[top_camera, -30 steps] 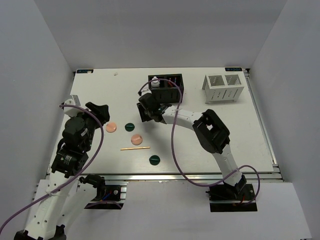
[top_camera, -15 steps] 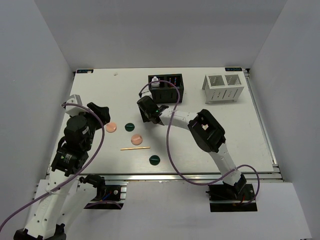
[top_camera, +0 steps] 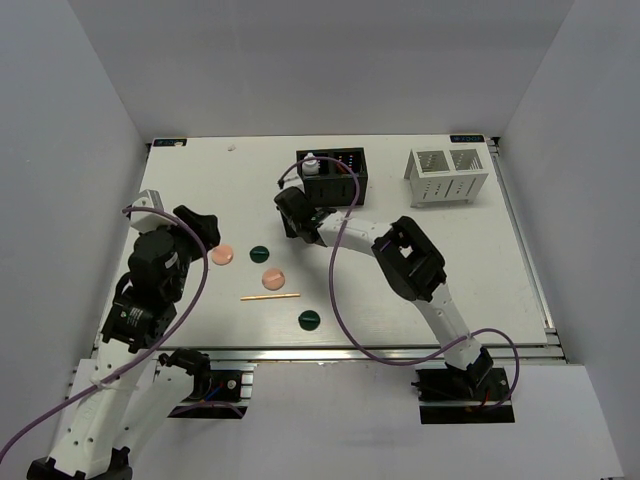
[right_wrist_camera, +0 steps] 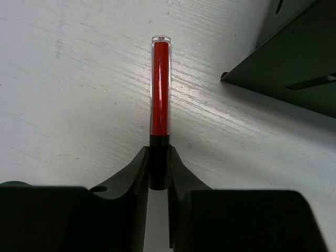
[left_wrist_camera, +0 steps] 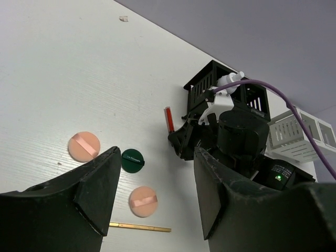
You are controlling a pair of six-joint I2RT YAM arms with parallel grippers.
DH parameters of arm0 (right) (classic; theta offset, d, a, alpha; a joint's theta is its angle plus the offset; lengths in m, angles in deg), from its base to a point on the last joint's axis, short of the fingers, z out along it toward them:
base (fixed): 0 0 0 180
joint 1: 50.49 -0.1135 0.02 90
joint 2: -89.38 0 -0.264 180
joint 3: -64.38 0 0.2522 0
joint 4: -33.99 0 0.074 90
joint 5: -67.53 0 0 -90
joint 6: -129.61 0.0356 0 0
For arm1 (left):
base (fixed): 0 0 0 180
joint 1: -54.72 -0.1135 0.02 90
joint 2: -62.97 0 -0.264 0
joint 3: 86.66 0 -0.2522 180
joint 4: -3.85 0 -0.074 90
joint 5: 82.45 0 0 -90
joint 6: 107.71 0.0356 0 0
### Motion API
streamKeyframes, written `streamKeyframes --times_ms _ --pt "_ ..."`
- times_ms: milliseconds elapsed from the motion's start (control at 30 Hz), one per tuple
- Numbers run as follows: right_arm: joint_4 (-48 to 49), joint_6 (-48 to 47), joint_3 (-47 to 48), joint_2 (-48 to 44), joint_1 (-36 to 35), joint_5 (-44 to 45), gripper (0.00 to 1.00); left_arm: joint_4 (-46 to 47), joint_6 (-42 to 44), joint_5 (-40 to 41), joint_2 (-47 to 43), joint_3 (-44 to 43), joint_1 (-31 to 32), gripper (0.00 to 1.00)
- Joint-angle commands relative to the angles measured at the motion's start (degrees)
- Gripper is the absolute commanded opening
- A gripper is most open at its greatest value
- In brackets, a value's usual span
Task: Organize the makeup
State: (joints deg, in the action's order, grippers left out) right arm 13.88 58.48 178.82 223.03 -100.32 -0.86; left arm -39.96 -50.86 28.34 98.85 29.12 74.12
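Next, I drop the red lip gloss with my right gripper inside the black box, in the section farther from the white bottle (top_camera: 351,164).
In the right wrist view a red lip gloss with a black end lies on the white table, and my right gripper (right_wrist_camera: 158,157) is shut on that black end. From above, the right gripper (top_camera: 291,207) is low at the left of the black box (top_camera: 352,180), which holds a white bottle (top_camera: 310,163). Two pink discs (top_camera: 222,256) (top_camera: 273,277), two dark green discs (top_camera: 260,253) (top_camera: 309,320) and a tan stick (top_camera: 270,296) lie loose on the table. My left gripper (top_camera: 200,222) hangs open above the table's left side, holding nothing.
A white slotted box (top_camera: 447,175) stands at the back right. The black box's corner (right_wrist_camera: 283,63) is close on the right of the held lip gloss. The right arm's purple cable (top_camera: 335,290) loops over the table's middle.
The right gripper has slid a little back and left and closed its jaws on the lip gloss's black end. The left arm has shifted slightly.
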Motion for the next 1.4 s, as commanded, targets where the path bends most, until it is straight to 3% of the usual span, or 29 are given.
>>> streamKeyframes --times_ms 0,233,400,500,600,700,733,833,1067,1367 --pt "-1.21 0.2 -3.03 -0.75 0.43 -1.21 0.0 -0.02 -0.87 1.26 -0.72 -1.4 0.2 0.67" --pt "1.07 -7.08 -14.01 -12.67 2.09 -11.13 0.0 4.46 -2.19 1.0 -0.98 1.5 0.11 0.67" --pt "8.62 -23.42 -27.17 -27.1 4.29 -32.97 0.0 8.77 -2.63 0.47 -1.25 4.66 0.2 0.68" --pt "6.45 -33.59 -29.57 -35.19 5.96 -43.1 0.0 11.58 -3.24 0.03 -1.25 7.03 0.2 0.67" --pt "-1.36 -39.88 -28.7 -40.92 8.41 -46.73 0.0 14.13 -3.68 -0.58 -1.25 8.97 0.2 0.67" --pt "-9.88 -47.32 -24.59 -44.26 14.65 -48.05 0.0 15.8 -4.38 -0.76 -1.42 10.9 0.11 0.67" --pt "-15.57 -54.4 -20.22 -44.17 17.54 -47.19 0.0 16.24 -4.56 -0.84 -1.95 11.6 0.11 0.67" --pt "-20.62 -65.52 -10.56 -42.07 23.7 -42.97 0.0 18.08 -6.66 -1.11 -3.53 14.94 0.11 0.68" --pt "-36.95 -84.93 13.36 -27.31 28.82 -30.6 0.0 20.55 -8.6 -2.6 -5.21 19.34 0.11 0.67" --pt "-40.06 -99.63 15.42 -18.6 27.24 -23.55 0.0 22.13 -9.74 -4.89 -5.9 23.2 0.11 0.68"
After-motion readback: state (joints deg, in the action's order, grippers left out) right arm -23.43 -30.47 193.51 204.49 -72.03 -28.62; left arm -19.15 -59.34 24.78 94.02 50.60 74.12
